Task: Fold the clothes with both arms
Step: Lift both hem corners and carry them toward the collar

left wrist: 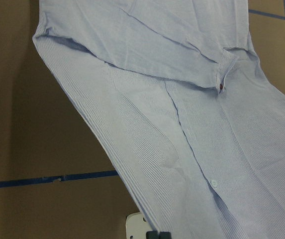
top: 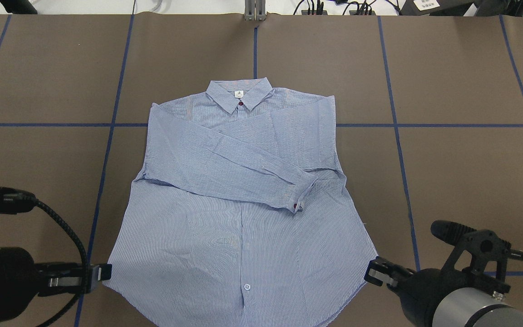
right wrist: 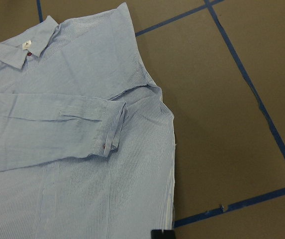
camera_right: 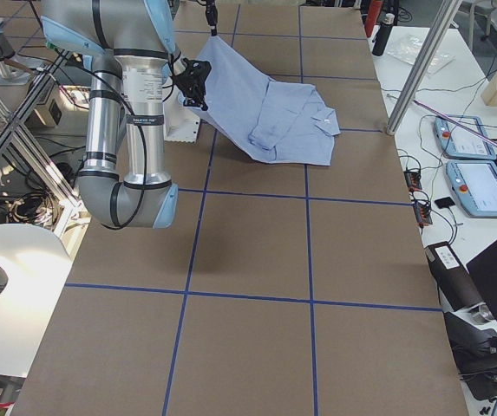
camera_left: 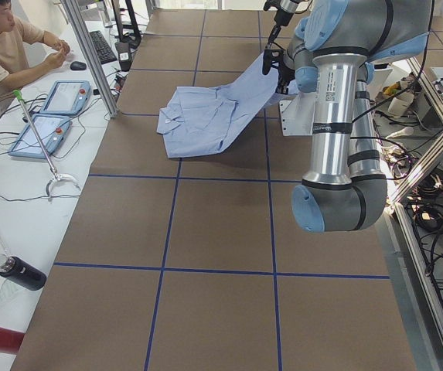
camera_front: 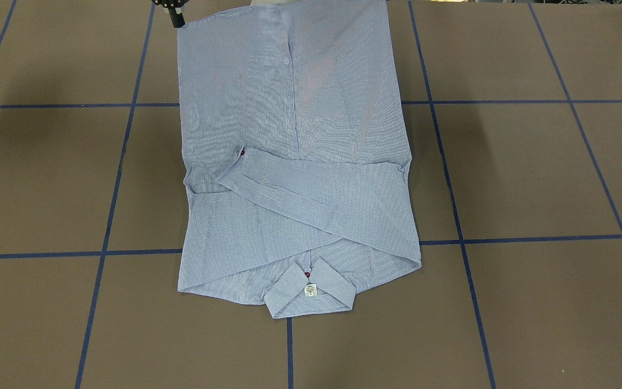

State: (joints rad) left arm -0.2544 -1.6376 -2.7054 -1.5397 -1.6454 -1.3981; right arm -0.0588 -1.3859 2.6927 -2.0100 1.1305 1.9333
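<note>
Next, my left gripper lets go of the shirt's hem corner just outside the shoulder end of the top folded sleeve [camera_front: 433, 279].
The light blue-and-white striped shirt [top: 243, 181] lies face up on the brown table, its collar [top: 239, 93] at the far side. Both sleeves are folded across the chest, and a cuff with a red button [top: 294, 205] sits on top. My left gripper [top: 99, 273] is shut on the left hem corner, my right gripper [top: 374, 270] on the right hem corner. In the side views the hem end of the shirt [camera_right: 231, 78] hangs raised off the table, sloping down to the collar end. The right gripper [camera_front: 176, 16] shows at the front-facing view's top edge.
Blue tape lines [top: 397, 136] divide the table [top: 470, 181] into squares. A white pedestal base [camera_right: 181, 121] stands under the raised hem. A person [camera_left: 5, 54] sits at a side desk with two tablets [camera_left: 47, 131]. Bottles [camera_left: 20, 273] lie on that desk.
</note>
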